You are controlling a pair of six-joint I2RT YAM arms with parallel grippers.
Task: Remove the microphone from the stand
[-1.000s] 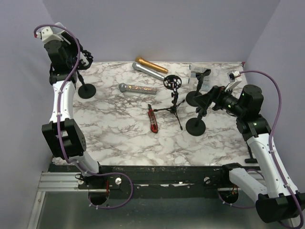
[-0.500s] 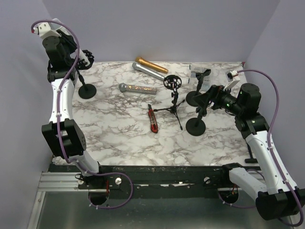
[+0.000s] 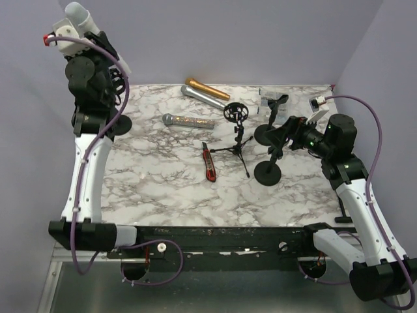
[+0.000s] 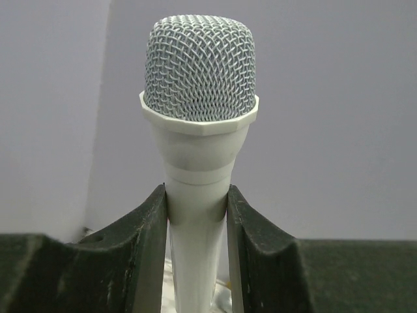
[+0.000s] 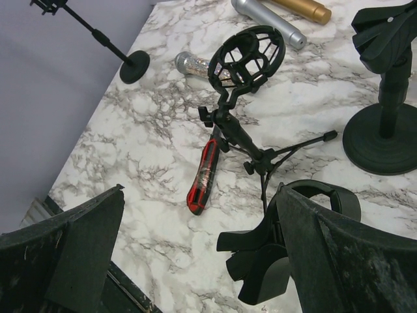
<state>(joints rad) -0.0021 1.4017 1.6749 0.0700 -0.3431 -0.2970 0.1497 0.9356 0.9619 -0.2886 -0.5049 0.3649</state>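
Note:
My left gripper is holding the white microphone, now raised high on the left, and will let go of it on the marble table (image 3: pixel 189 132) just in front of the glittery microphone.
My left gripper (image 3: pixel 91 31) is raised high at the back left and shut on a white microphone (image 3: pixel 80 13) with a grey mesh head. In the left wrist view the fingers (image 4: pixel 140 248) clamp the microphone (image 4: pixel 199 72) just below its head, and it points upward. Its black round-base stand (image 3: pixel 119 124) stands below on the marble table, partly behind the left arm; it also shows in the right wrist view (image 5: pixel 133 65). My right gripper (image 3: pixel 281 134) is open and empty beside the clip of another black stand (image 3: pixel 268 171).
A gold microphone (image 3: pixel 207 89), a silver one (image 3: pixel 203 98) and a glittery one (image 3: pixel 189 121) lie at the back. A tripod stand with a shock mount (image 3: pixel 236 112), a red utility knife (image 3: pixel 208 163) and a third round-base stand (image 3: pixel 266 134) stand mid-table.
My left arm has risen and swung, lifting the white microphone up and away from the round-base stand. The right arm has barely moved.

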